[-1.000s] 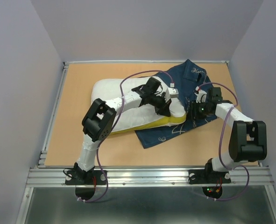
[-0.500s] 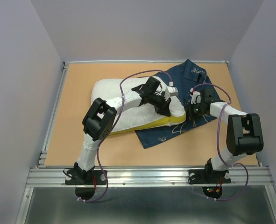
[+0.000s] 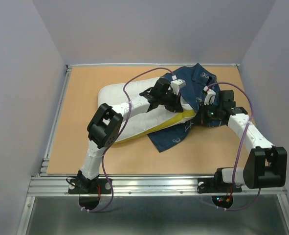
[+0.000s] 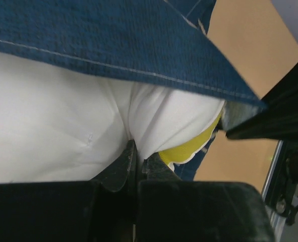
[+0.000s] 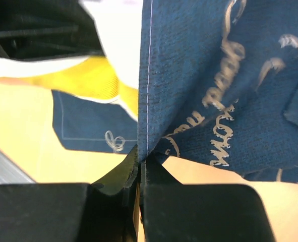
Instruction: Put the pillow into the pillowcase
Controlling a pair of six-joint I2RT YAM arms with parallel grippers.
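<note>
Next, I open my left gripper, take the white fabric (image 3: 163, 115) close by and swing the pillow straight first, because the pillow's yellow piece slants into the pillowcase's opening.
The white pillow (image 3: 120, 105) with its yellow band (image 3: 176, 120) lies mid-table, its right end under the navy pillowcase (image 3: 198, 81). My left gripper (image 3: 176, 103) is shut on a pinch of the pillow's white fabric (image 4: 154, 121) near the yellow band (image 4: 189, 148), with the pillowcase hem (image 4: 138, 55) lifted over it. My right gripper (image 3: 203, 115) is shut on the stitched edge of the pillowcase (image 5: 154, 101) and holds it up off the table. The pillow's yellow band (image 5: 83, 78) shows beside that edge.
The tan tabletop (image 3: 80, 88) is walled by grey panels on three sides. A metal rail (image 3: 154, 183) runs along the near edge by the arm bases. The left arm's purple cable (image 3: 139, 78) arcs over the pillow.
My right gripper has lifted the pillowcase edge and drawn it left over the pillow's end. My left gripper moved up and right with the pillow, which now sits deeper under the case.
</note>
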